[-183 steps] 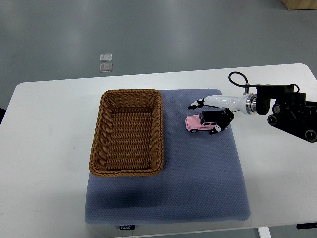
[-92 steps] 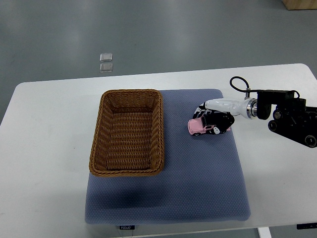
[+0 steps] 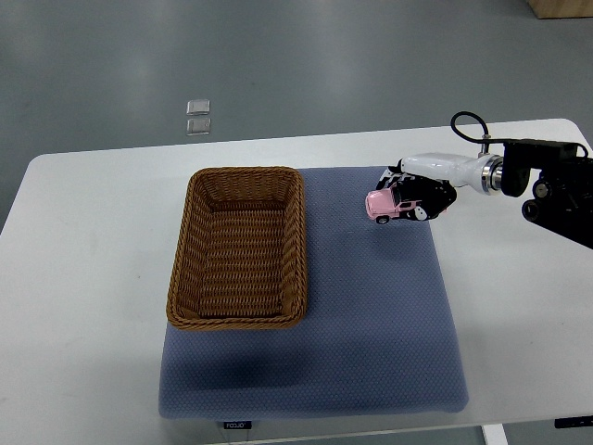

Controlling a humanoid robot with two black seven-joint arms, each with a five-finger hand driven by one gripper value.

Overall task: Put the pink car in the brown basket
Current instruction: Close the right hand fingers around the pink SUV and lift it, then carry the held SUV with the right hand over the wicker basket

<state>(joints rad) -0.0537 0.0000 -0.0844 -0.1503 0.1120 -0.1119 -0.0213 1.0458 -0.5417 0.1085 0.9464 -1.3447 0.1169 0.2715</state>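
The robot's right gripper should release the pink car near the middle of the brown basket's woven bottom (image 3: 238,239). The car still hangs just above the mat.
A small pink toy car (image 3: 384,205) hangs a little above the blue-grey mat (image 3: 371,315), held at its rear by my right hand (image 3: 414,196), whose fingers are curled around it. The arm reaches in from the right edge. The brown wicker basket (image 3: 237,176) stands empty on the left half of the mat, a short way left of the car. My left arm does not show.
The mat lies on a white table (image 3: 83,278). Two small clear squares (image 3: 197,117) lie on the grey floor beyond the table's far edge. A black cable loops above the right wrist (image 3: 468,125).
The right hand closed its fingers on the pink car, then lifted it off the mat and carried it up and to the right.
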